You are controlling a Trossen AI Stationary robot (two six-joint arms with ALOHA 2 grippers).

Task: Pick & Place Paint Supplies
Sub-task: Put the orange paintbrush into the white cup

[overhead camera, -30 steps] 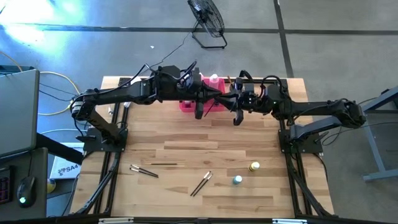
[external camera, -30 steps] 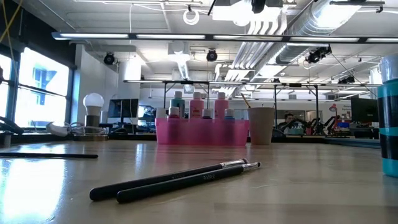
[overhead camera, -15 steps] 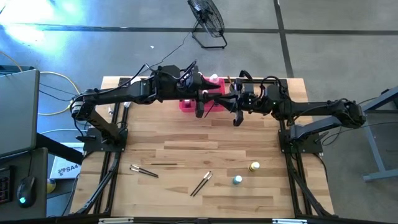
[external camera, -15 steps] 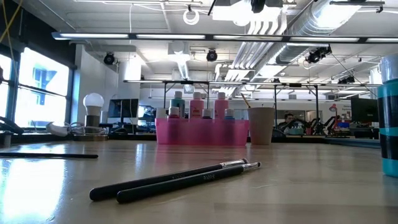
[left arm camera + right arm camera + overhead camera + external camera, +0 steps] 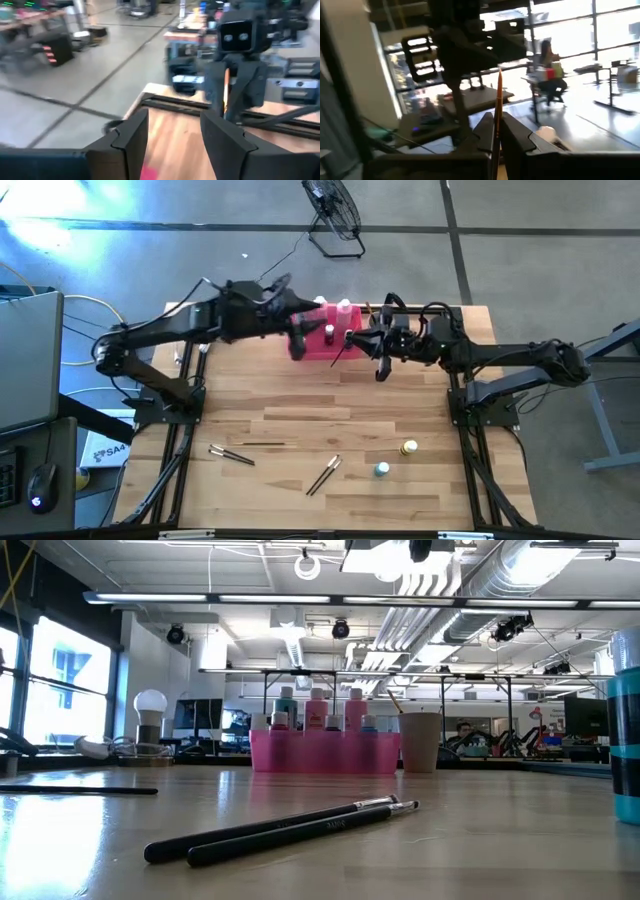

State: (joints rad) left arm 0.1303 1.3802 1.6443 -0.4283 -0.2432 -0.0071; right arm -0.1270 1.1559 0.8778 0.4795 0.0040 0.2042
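Note:
My right gripper is to set down the orange-brown paintbrush. I need to let go of it in the pale cup [image 5: 374,326] beside the pink tray.
My right gripper [image 5: 374,346] hangs beside the right end of the pink tray [image 5: 318,348] at the table's far edge, shut on a thin orange-brown paintbrush [image 5: 499,100]. My left gripper [image 5: 300,338] hovers over the tray's left end, open with nothing between its fingers [image 5: 131,134]. From the left wrist view, the brush [image 5: 226,95] shows in the right gripper. Tall white-capped bottles [image 5: 318,708] stand in the tray [image 5: 325,752]. Loose brushes [image 5: 231,454] [image 5: 323,475] and two tiny bottles, yellow [image 5: 408,448] and teal [image 5: 381,470], lie on the near half of the table. My right gripper pinches the paintbrush's shaft [image 5: 497,131] between its two fingers, coming roughly level from the table's right. The shaft runs through the gap and sticks out past the fingertips. The brush [image 5: 345,350] hangs slanted, clear of the table.
A pale cup [image 5: 419,742] stands just right of the tray. A thin dark brush [image 5: 262,444] lies near the left pair. In the low view, two brushes [image 5: 280,830] lie close by and a teal bottle [image 5: 625,740] stands at the right edge. Bare wood lies between tray and loose items.
My left gripper has drawn back toward the table's left edge, away from my right gripper and the brush, and has tipped up a little. The brush stays in my right gripper, which has kept still.

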